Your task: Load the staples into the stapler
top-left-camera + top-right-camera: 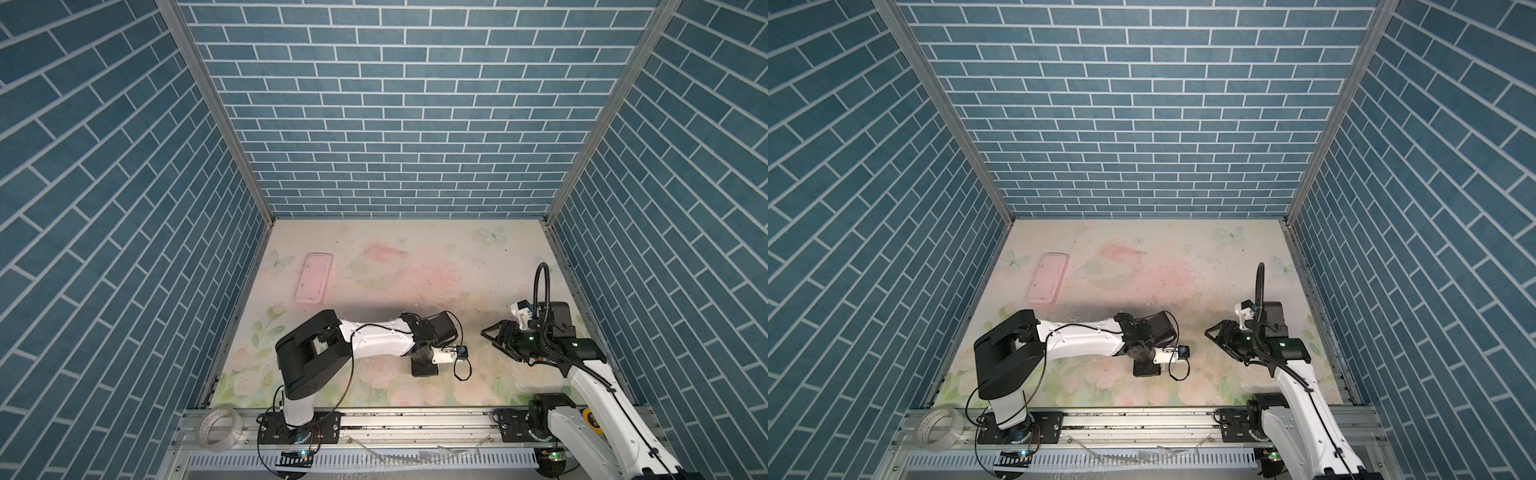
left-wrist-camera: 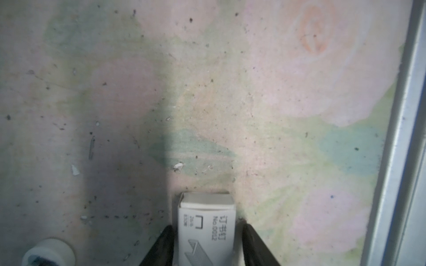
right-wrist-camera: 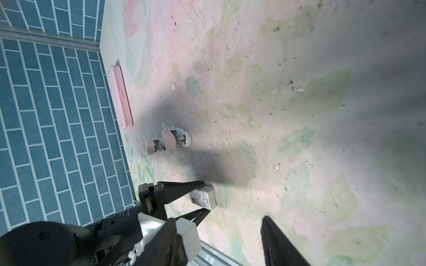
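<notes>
I should grip farther back (image 2: pixel 206 260) with my left gripper, since its fingers sit close to the flap end of the staple box, to leave room for my right gripper.
A small white staple box (image 2: pixel 206 232) with dark print lies on the flowered table, seen also in the right wrist view (image 3: pixel 204 198). My left gripper (image 2: pixel 207 226) points down over it, open, one finger on each side. A narrow gap shows at one finger (image 2: pixel 251 241). In both top views the left gripper (image 1: pixel 424 369) (image 1: pixel 1146 369) covers the box. The staples themselves do not show. Two small pink and white staplers (image 3: pixel 176 138) (image 3: pixel 155 146) lie beside each other past the box. My right gripper (image 3: pixel 219 218) (image 1: pixel 496 343) hangs open and empty to the right.
A pink flat case (image 1: pixel 313 278) (image 1: pixel 1047 279) (image 3: pixel 121 99) lies at the back left by the wall. A tape roll (image 1: pixel 220 430) (image 1: pixel 940 428) rests on the front rail. The metal rail (image 2: pixel 403 138) runs close to the box. Blue brick walls enclose three sides.
</notes>
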`<state>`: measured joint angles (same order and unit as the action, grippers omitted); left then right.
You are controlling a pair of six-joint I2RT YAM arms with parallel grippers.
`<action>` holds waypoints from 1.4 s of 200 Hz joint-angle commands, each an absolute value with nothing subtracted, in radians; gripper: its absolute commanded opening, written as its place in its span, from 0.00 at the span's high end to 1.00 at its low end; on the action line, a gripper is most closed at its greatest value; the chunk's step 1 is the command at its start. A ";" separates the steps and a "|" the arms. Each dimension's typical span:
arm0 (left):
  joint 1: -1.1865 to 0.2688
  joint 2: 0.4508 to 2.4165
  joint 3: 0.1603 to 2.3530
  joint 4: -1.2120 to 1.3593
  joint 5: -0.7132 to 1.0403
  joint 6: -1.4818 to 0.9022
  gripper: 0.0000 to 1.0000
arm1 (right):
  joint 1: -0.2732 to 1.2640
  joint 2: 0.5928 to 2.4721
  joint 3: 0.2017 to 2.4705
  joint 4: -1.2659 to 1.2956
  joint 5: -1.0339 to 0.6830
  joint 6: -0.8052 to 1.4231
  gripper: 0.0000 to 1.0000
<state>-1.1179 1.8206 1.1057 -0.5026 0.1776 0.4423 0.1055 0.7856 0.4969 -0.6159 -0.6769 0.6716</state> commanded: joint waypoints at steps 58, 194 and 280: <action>-1.099 1.618 0.895 -0.334 0.267 0.435 0.41 | 0.101 0.890 0.450 -0.511 -0.862 0.621 0.42; -1.079 1.627 0.793 -0.179 0.218 0.370 0.37 | 0.165 1.014 0.427 -0.428 -0.922 0.605 0.46; -1.053 1.629 0.758 -0.146 0.237 0.365 0.51 | 0.279 1.118 0.430 -0.317 -0.916 0.651 0.50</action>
